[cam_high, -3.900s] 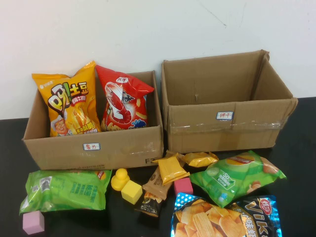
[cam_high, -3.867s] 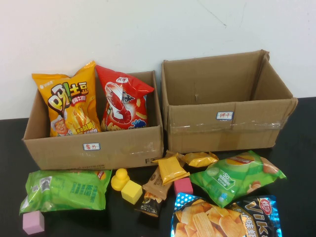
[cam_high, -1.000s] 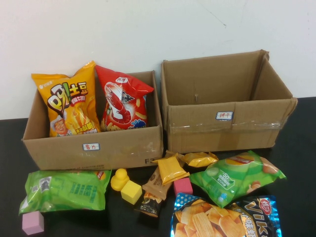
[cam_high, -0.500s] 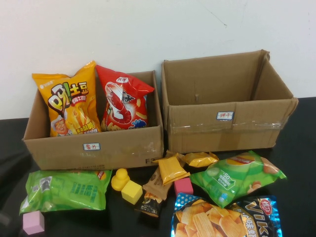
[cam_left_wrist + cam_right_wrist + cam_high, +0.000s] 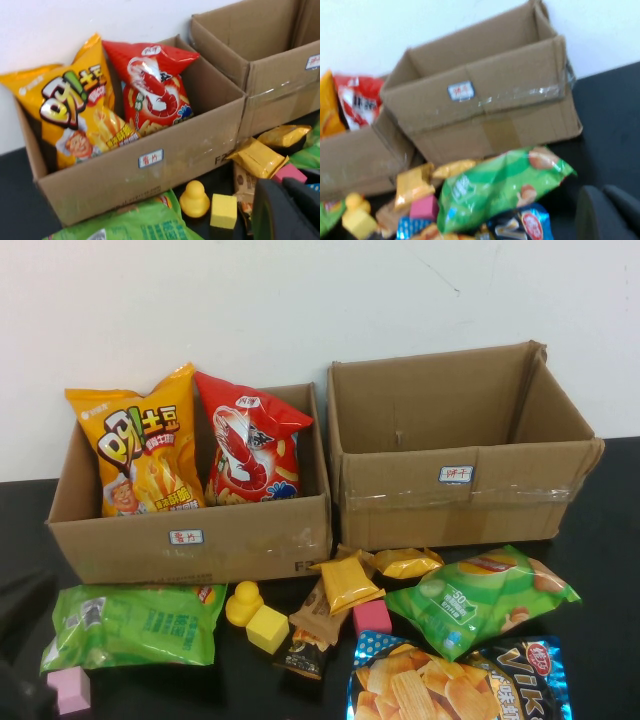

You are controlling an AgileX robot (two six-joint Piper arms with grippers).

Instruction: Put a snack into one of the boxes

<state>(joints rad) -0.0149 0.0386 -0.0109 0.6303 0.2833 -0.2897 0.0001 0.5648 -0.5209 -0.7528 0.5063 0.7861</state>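
Note:
The robot's left gripper needs to next move to the middle of the green bag [image 5: 143,624] [image 5: 119,232] next to the yellow duck and close there.
Two open cardboard boxes stand at the back. The left box [image 5: 190,540] holds an orange chip bag [image 5: 145,445] and a red shrimp-cracker bag [image 5: 250,445]. The right box [image 5: 460,485] looks empty. In front lie a green bag [image 5: 135,625], another green bag [image 5: 480,595], a blue chip bag [image 5: 455,680], yellow packets [image 5: 345,583] and a brown packet [image 5: 310,625]. My left gripper [image 5: 286,184] is shut and empty, high over the table's front near the left green bag. My right gripper [image 5: 602,192] is shut and empty, near the right green bag [image 5: 495,187]; it is outside the high view.
A yellow duck [image 5: 243,602], a yellow cube [image 5: 267,628] and pink cubes [image 5: 371,617] [image 5: 68,690] lie among the snacks. My left arm shows as a dark shape [image 5: 22,680] at the front left corner. A white wall stands behind the boxes.
My left arm has come into the high view at the front left corner. The boxes and snacks have not moved.

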